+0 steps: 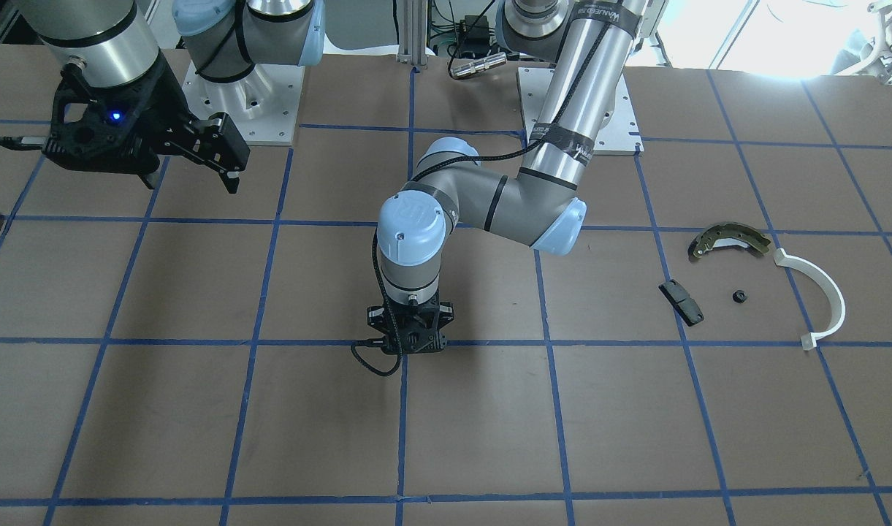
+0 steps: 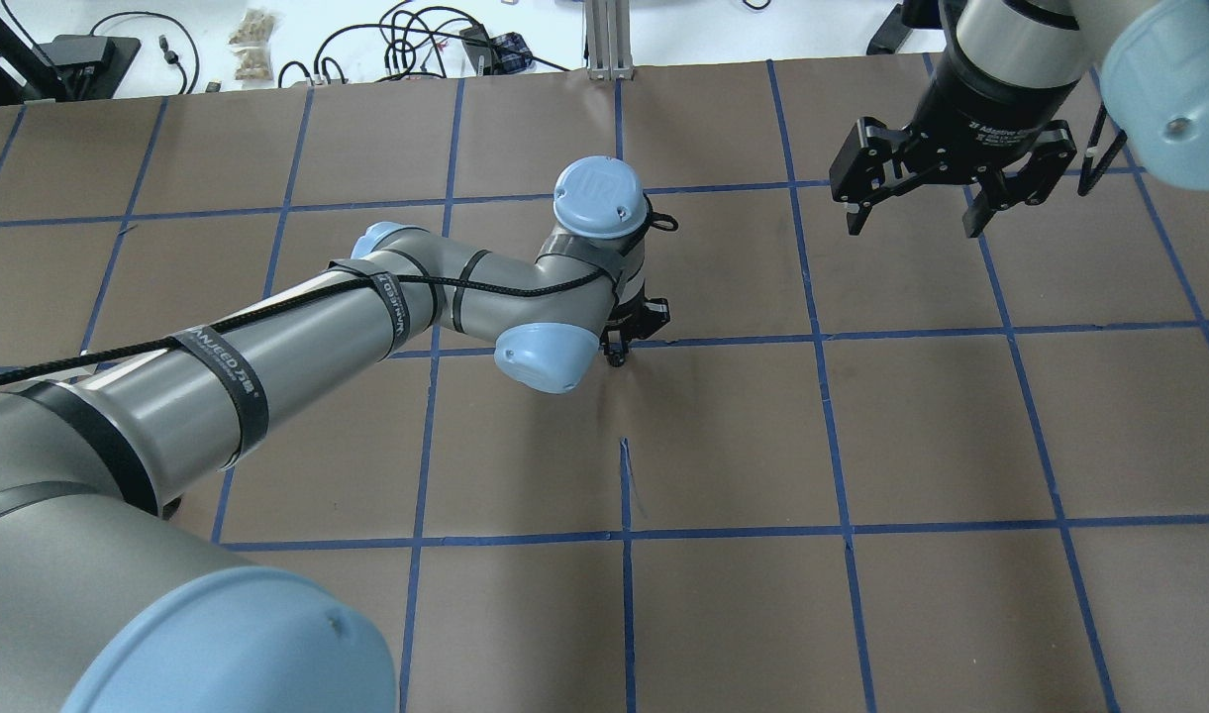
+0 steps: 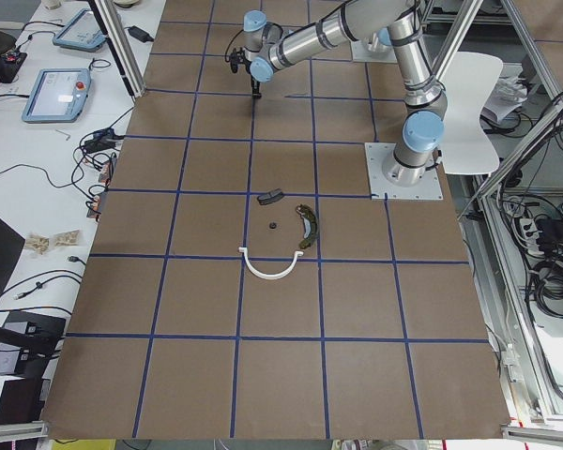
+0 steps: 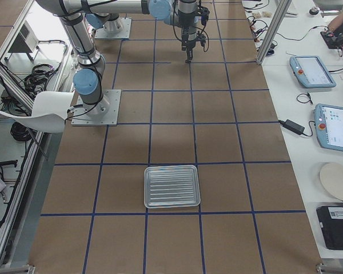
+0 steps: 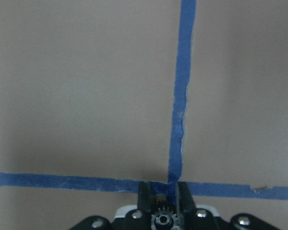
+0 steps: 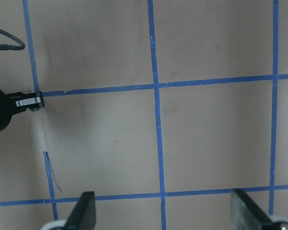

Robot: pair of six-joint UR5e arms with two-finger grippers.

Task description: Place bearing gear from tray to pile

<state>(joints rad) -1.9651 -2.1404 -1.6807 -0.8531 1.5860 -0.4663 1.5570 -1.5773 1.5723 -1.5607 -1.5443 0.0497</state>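
Next, my left gripper sets the bearing gear free on the table point(image 1: 722, 292) between the black block and the tiny black part.
My left gripper point(image 5: 162, 190) is shut on the bearing gear point(image 5: 162, 219), a small toothed metal wheel pinched between its two fingers. It points straight down, low over a crossing of blue tape lines near the table's middle point(image 2: 619, 355). The pile lies off to one side: an olive-grey brake shoe point(image 1: 727, 241), a white plastic arc point(image 1: 825, 299), a black block point(image 1: 681, 302) and a tiny black part point(image 1: 739, 296). The silvery tray point(image 4: 172, 186) sits toward the opposite end. My right gripper point(image 2: 911, 228) hangs open and holds nothing, high above the table.
The brown table carries a grid of blue tape lines point(image 2: 624, 475). Both arm bases stand on metal plates point(image 1: 248, 102) at the robot's edge. Tablets and cables lie on a side bench point(image 4: 326, 103) beyond the table. The left arm's long forearm point(image 2: 297, 347) spans the table.
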